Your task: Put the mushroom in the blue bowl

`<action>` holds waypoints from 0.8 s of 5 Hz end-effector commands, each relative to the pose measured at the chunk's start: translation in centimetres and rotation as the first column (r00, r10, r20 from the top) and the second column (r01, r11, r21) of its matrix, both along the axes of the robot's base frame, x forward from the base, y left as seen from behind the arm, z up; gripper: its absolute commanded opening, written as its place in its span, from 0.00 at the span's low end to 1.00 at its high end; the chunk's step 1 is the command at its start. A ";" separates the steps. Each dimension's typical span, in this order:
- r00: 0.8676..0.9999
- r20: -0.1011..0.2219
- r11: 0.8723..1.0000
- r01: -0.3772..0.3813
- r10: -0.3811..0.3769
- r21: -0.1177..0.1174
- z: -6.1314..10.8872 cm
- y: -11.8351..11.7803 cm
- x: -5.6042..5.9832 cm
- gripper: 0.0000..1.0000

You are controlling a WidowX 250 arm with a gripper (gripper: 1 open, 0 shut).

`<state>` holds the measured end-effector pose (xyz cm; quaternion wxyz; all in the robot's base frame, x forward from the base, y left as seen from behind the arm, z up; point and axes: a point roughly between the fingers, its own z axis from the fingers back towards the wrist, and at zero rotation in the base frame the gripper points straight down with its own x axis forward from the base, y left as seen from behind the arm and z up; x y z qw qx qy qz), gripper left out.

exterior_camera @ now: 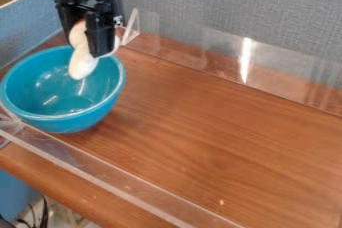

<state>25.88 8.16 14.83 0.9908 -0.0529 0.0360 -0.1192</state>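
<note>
Next, I release the mushroom from my gripper on the inside bottom of the blue bowl, toward the open wooden table point(79, 92). The mushroom now dangles above the bowl's inside.
The blue bowl point(51, 100) sits at the left of the wooden table, round, deep and glossy turquoise. My black gripper point(86, 44) hangs pointing down over the bowl's far right rim. It is shut on the mushroom point(82, 60), a cream-white piece that dangles from the fingers above the bowl's inside. The mushroom's cap colour does not show from this side.
A clear acrylic wall point(247, 57) runs along the back and right of the brown table point(214, 132), and a clear rail point(94, 177) lines the front edge. A cardboard box point(24, 7) stands behind the bowl at the far left.
</note>
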 end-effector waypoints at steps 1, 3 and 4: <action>0.997 0.041 0.997 -0.073 0.072 0.028 1.0 0.5 0.3 0.00; 0.980 0.022 0.979 -0.200 0.199 0.047 0.0 0.7 -0.3 0.00; 0.966 0.013 0.964 -0.260 0.260 0.056 -0.7 0.9 -0.6 0.00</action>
